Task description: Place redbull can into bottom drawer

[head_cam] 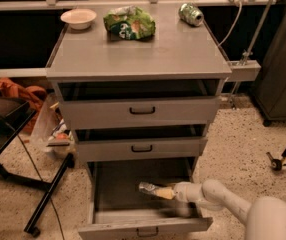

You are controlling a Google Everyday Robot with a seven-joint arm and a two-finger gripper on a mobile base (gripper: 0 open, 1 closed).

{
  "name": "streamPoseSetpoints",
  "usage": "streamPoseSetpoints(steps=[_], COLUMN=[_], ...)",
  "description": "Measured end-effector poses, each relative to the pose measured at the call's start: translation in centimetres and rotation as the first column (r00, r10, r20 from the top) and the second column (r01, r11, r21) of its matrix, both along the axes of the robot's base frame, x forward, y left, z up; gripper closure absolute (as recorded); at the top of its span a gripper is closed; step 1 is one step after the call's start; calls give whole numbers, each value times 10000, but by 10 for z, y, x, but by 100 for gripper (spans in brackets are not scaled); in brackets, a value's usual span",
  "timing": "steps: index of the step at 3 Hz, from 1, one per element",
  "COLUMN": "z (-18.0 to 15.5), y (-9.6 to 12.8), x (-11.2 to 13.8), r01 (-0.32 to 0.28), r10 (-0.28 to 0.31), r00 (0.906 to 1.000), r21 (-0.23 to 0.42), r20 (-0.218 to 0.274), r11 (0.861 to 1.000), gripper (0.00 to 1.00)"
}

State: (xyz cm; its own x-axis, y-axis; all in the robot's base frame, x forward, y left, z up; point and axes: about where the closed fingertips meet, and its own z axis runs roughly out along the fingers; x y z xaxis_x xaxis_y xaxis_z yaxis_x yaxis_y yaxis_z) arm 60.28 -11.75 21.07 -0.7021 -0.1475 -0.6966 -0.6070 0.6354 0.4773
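My gripper releases the redbull can next on the middle of the bottom drawer's grey bottom (147,188).
The bottom drawer (123,184) of the grey three-drawer cabinet (138,51) is pulled open, showing its flat grey floor. My gripper (164,192) reaches in from the lower right over the drawer's middle. It is shut on the redbull can (147,187), a slim silver can held lying on its side and pointing left, low over the drawer floor. I cannot tell whether the can touches the floor. The arm (218,196) crosses the drawer's right wall.
On the cabinet top are a white bowl (78,18), a green snack bag (129,23) and a green can (191,14) lying on its side. The two upper drawers (142,111) are slightly ajar. A black stand (5,134) is at left, a dark cabinet (283,59) at right.
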Motion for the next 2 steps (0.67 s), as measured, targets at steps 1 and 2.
streamPoseSetpoints(steps=[1, 2], z=[-26, -41], y=[4, 5], x=[24, 37], r01=[-620, -849], r10=[629, 917], r00=[9979, 9944], r21=[-527, -1212], r20=[167, 516], r11=[9967, 9890], gripper=[100, 100])
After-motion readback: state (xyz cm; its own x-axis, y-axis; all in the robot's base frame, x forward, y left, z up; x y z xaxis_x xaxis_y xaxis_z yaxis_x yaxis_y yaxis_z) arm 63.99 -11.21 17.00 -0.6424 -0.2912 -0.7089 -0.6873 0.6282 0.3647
